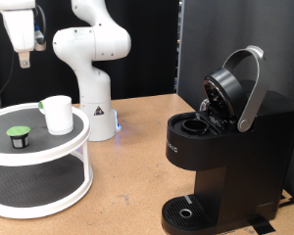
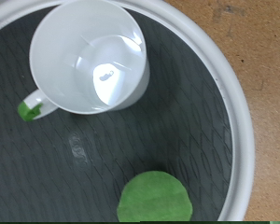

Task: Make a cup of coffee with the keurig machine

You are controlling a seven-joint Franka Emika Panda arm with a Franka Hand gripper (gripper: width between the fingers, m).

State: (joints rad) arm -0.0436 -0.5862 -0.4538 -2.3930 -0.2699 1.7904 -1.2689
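Note:
The green-topped pod beside the cup is next for my gripper, which should go over to it and close on the pod's rim [image 1: 19,133] [image 2: 155,198].
The cup [image 1: 57,114] is a small white mug standing upright and empty on the top tier of a round white stand [image 1: 49,155]. In the wrist view the cup [image 2: 89,56] is seen from above with its handle showing. A green-topped pod [image 1: 19,135] lies on the dark mat beside it and also shows in the wrist view [image 2: 154,198]. The keurig machine [image 1: 230,147] stands at the exterior view's right with its lid raised and its pod chamber [image 1: 196,125] uncovered. My gripper [image 1: 24,59] hangs high above the stand at the exterior view's top left. Its fingers do not show in the wrist view.
A second bit of green [image 2: 28,110] shows by the cup's handle. The stand has a lower tier [image 1: 34,186]. The arm's white base [image 1: 93,108] stands behind the stand. The stand and machine rest on a wooden table [image 1: 137,166]; a dark backdrop is behind.

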